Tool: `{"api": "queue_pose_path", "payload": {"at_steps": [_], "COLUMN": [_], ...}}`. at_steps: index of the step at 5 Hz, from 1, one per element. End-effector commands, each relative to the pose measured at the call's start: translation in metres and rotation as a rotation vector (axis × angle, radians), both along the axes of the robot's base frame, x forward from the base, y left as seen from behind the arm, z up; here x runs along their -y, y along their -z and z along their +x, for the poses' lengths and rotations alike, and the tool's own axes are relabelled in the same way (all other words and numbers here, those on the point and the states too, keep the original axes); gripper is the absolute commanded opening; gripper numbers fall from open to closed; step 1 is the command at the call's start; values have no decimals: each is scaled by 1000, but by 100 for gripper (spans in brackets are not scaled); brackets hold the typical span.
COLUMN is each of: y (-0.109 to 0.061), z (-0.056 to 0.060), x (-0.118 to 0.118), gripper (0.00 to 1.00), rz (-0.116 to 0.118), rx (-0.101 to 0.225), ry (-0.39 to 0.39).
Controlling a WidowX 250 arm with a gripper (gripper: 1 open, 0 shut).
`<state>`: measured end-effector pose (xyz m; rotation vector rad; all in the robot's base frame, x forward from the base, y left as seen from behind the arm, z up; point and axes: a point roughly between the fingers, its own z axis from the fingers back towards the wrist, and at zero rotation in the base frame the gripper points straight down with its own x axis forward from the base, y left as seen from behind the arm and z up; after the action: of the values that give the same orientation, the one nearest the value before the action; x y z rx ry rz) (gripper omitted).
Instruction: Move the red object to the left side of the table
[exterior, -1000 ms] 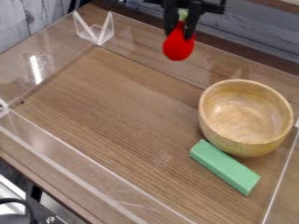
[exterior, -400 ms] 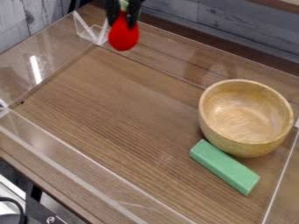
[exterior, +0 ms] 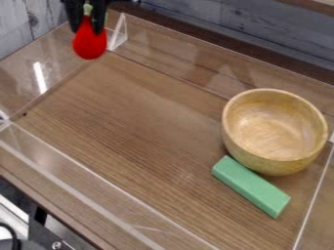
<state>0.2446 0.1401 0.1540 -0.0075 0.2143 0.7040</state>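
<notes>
I will release the red object on the brown tabletop point(exterior: 42, 113) beside the clear acrylic side opposite the wooden bowl.
The red object point(exterior: 88, 43) is a small glossy red egg-shaped fruit, hanging in the air at the upper left of the camera view, above the far left corner of the table point(exterior: 131, 127). My gripper point(exterior: 89, 18) comes down from the top edge with its dark fingers shut on the top of the fruit. Most of the arm is cut off by the frame. The fruit's green tip shows between the fingers.
A round wooden bowl point(exterior: 274, 129) stands at the right side. A flat green rectangular block point(exterior: 252, 186) lies in front of it near the right front corner. Low clear acrylic walls point(exterior: 39, 68) edge the brown tabletop.
My gripper has carried the red fruit leftward from the upper middle of the table to the far left corner. The bowl and the green block have stayed put.
</notes>
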Motion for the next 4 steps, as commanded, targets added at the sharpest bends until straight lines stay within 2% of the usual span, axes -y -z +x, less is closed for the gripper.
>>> {"api": "queue_pose_path", "payload": {"at_steps": [1, 2, 4], "y": [-25, -25, -32], "z": [-11, -16, -20], "x": [-19, -30, -30], "gripper": [0, 0, 0], "rz": [49, 50, 40], "rx": [70, 64, 59], "ry": [-65, -112, -160]}}
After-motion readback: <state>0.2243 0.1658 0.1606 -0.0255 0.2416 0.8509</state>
